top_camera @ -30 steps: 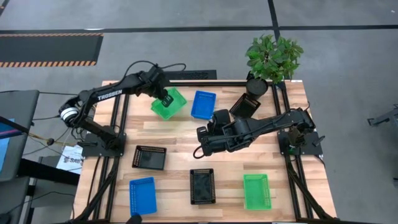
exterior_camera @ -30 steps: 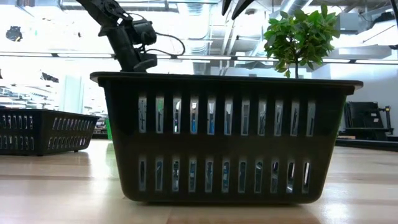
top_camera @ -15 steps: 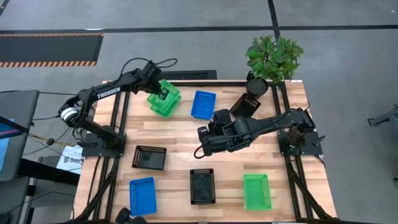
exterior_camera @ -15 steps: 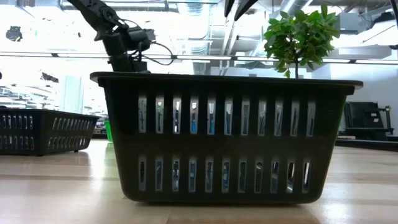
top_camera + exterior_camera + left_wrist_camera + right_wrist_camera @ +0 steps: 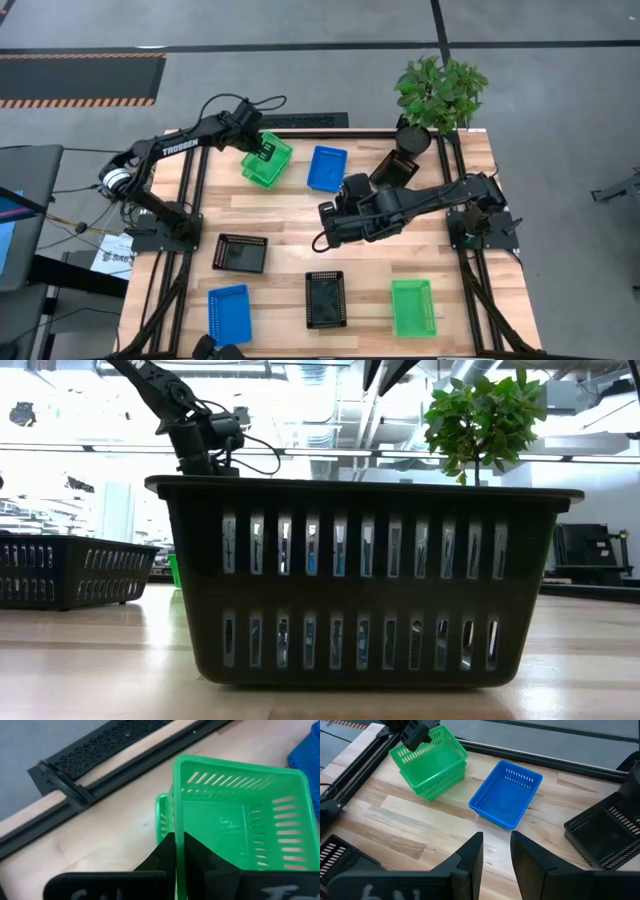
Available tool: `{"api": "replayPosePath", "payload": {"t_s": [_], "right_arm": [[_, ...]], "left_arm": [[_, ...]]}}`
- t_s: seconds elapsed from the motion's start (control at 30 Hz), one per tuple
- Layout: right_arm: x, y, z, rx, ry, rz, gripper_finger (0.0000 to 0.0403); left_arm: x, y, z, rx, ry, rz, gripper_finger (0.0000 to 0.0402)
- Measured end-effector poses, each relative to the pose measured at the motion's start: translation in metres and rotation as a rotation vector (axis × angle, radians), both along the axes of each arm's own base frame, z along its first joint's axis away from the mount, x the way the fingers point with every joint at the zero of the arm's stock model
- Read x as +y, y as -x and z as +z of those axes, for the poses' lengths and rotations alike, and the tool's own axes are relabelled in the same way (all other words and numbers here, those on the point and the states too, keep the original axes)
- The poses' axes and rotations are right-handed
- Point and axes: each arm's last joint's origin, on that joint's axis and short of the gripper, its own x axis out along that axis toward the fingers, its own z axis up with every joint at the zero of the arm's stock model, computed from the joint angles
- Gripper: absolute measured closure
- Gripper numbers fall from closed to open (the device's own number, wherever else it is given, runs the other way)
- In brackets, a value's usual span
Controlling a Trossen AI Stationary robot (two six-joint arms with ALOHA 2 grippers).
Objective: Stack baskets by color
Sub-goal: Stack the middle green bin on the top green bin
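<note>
The upper green basket sits crooked on the lower one, so my left gripper needs to open, retake the upper basket's rim (image 5: 178,802) and align both.
My left gripper (image 5: 263,150) is shut on a bright green basket (image 5: 268,165) at the table's far left. That basket sits askew in a second green basket (image 5: 442,782). My right gripper (image 5: 322,228) hangs open above the table's middle with nothing between its fingers (image 5: 496,840). To the right of the green pair a blue basket (image 5: 327,168) rests flat on its bottom. A black basket (image 5: 395,170) lies tilted by the plant pot. Along the near side stand another black basket (image 5: 240,252), a third black one (image 5: 324,298), a blue one (image 5: 229,313) and a green one (image 5: 413,307). My left gripper pinches one long wall of the upper green basket at its rim (image 5: 176,822), one finger (image 5: 202,857) inside the basket and the other (image 5: 159,857) outside. The fingers slant down from the table's left. The basket rests tilted in the green basket below (image 5: 162,815).
A potted green plant (image 5: 440,90) stands at the far right corner. In the low view the near black basket (image 5: 365,580) fills the front and hides most of the table. Bare wood lies between the far and near rows of baskets.
My left gripper has gone a little toward the table's far left corner and down, rolling its wrist. The green basket it holds has turned about with it and now sits over the second green basket.
</note>
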Motion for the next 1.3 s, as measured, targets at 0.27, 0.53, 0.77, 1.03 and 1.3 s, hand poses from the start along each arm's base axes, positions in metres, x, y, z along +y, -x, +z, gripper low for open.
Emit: {"api": "replayPosePath", "payload": {"t_s": [0.27, 0.53, 0.77, 1.03, 1.3], "right_arm": [[-0.0001, 0.0003, -0.0001, 0.004, 0.001, 0.0, 0.0285], [-0.0026, -0.0002, 0.0, 0.004, 0.003, -0.007, 0.0285], [-0.0049, -0.0006, 0.0, 0.005, 0.005, -0.013, 0.0285], [-0.0048, -0.0006, 0.0, 0.004, 0.005, -0.013, 0.0285], [-0.0048, -0.0006, 0.0, 0.004, 0.005, -0.013, 0.0285]], "left_arm": [[-0.0006, -0.0047, -0.0015, -0.049, 0.026, 0.018, 0.0401], [-0.0003, -0.0046, -0.0013, -0.043, 0.017, 0.025, 0.0401], [-0.0001, -0.0048, -0.0012, -0.049, 0.017, 0.035, 0.0393], [-0.0001, -0.0051, -0.0011, -0.058, 0.023, 0.034, 0.0345], [0.0012, -0.0029, -0.0017, -0.03, -0.002, 0.023, 0.029]]}}
